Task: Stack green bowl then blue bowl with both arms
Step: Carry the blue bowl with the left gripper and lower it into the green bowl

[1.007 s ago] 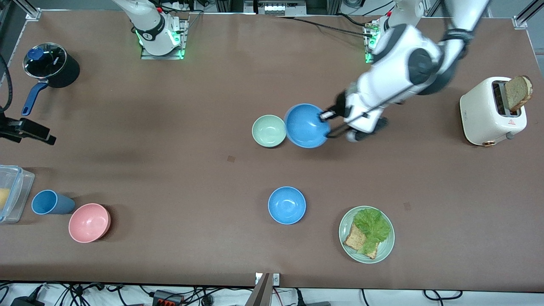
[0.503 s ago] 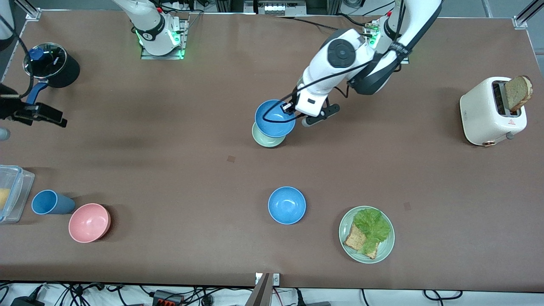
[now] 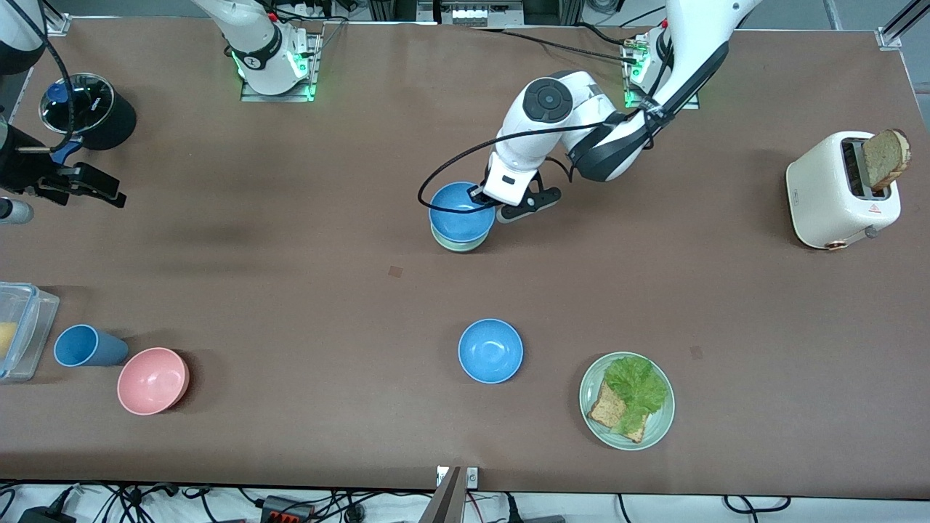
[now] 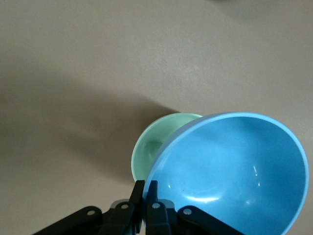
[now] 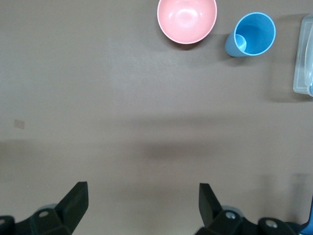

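Observation:
The robot's left gripper needs to release the blue bowl, now tilted in or just over it, down inside the green bowl (image 3: 461, 223) (image 4: 181, 160) that stands in the middle of the table.
The green bowl (image 3: 456, 247) stands mid-table; only its rim edge shows under the blue bowl (image 3: 459, 211). My left gripper (image 3: 482, 195) is shut on the blue bowl's rim and holds it, tilted, in or just over the green bowl; I cannot tell if it rests. In the left wrist view my gripper (image 4: 145, 188) pinches the blue bowl's (image 4: 234, 176) rim, and the green bowl (image 4: 156, 142) shows beneath. My right gripper (image 3: 102, 190) waits high over the right arm's end of the table, open and empty (image 5: 142, 196).
A second blue bowl (image 3: 490, 351) and a plate (image 3: 657, 428) with lettuce and bread lie nearer the camera. Toaster (image 3: 835, 189) at the left arm's end. Pot (image 3: 87, 109), pink bowl (image 3: 152, 380), blue cup (image 3: 83, 346) and clear container (image 3: 22, 327) at the right arm's end.
My left gripper carried the blue bowl from beside the green bowl to over it and lowered it. My right gripper drifted a little at its end of the table.

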Robot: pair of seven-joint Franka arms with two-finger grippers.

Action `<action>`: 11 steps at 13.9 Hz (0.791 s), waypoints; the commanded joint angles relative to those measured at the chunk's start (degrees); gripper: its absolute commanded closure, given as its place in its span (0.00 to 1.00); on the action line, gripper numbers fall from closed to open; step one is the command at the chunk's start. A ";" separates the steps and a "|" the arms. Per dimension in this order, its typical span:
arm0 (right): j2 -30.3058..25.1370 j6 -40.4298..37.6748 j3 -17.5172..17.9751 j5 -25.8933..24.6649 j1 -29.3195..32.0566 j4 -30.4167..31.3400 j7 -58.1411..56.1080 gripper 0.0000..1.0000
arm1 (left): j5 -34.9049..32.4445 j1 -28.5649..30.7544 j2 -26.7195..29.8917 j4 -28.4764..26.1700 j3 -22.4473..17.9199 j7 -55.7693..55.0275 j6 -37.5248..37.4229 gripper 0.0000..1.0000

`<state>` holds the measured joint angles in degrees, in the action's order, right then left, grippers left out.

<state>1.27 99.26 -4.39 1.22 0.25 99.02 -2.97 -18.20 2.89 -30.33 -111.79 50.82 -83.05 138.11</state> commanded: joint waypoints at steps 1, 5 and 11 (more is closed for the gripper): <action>-0.74 0.67 0.17 -0.95 -0.16 0.30 -0.37 0.00 | -2.19 -1.92 -2.19 1.67 -0.90 -1.68 0.23 1.00; -0.83 1.46 0.35 -2.53 -0.42 0.21 -0.28 0.00 | -2.54 -4.02 -3.77 1.67 -3.44 -1.33 1.55 0.97; -1.09 0.76 0.35 -2.36 -0.34 0.21 -0.37 0.00 | -3.69 -4.38 -5.62 1.84 -3.89 -2.37 1.55 0.91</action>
<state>1.00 100.45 -4.36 -0.33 -0.11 99.01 -2.97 -20.62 -0.81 -35.63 -111.35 47.40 -83.31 139.74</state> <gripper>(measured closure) 0.000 0.947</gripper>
